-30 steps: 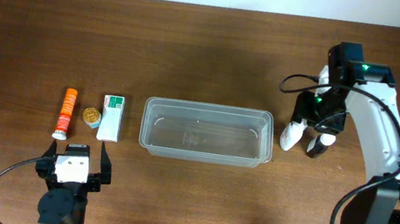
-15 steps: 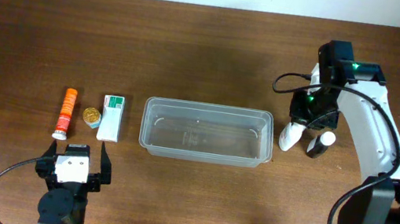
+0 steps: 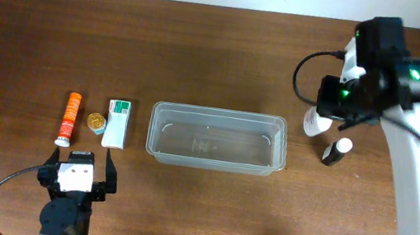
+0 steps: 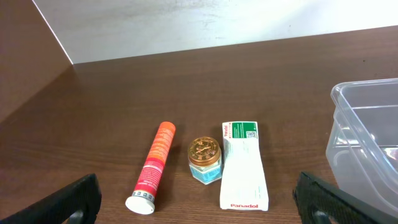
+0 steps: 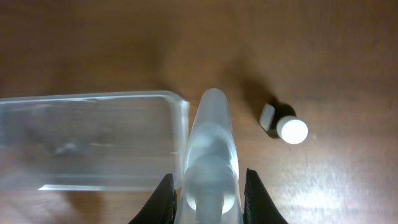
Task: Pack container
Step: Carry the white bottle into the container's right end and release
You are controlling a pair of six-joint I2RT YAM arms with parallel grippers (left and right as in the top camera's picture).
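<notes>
The robot's right gripper needs to set the white bottle down inside the clear plastic container's end (image 3: 266, 146) (image 5: 153, 142) that is nearest the small dark bottle.
The clear plastic container (image 3: 217, 138) lies empty at the table's middle; its right end shows in the right wrist view (image 5: 87, 140). My right gripper (image 3: 329, 112) is shut on a white bottle (image 5: 211, 155) and holds it raised just right of the container's right end. A small dark bottle with a white cap (image 3: 337, 151) stands on the table to the right (image 5: 285, 126). My left gripper (image 4: 199, 202) is open near the front left edge, in front of an orange tube (image 4: 154, 165), a small gold-lidded jar (image 4: 205, 159) and a white Panadol box (image 4: 244, 164).
The orange tube (image 3: 68, 118), jar (image 3: 96, 122) and box (image 3: 116, 123) lie in a row left of the container. A pale wall runs along the table's far edge.
My right gripper closed on the white bottle and lifted it off the table, moving up and back. The dark bottle stays standing. The left arm has not moved.
</notes>
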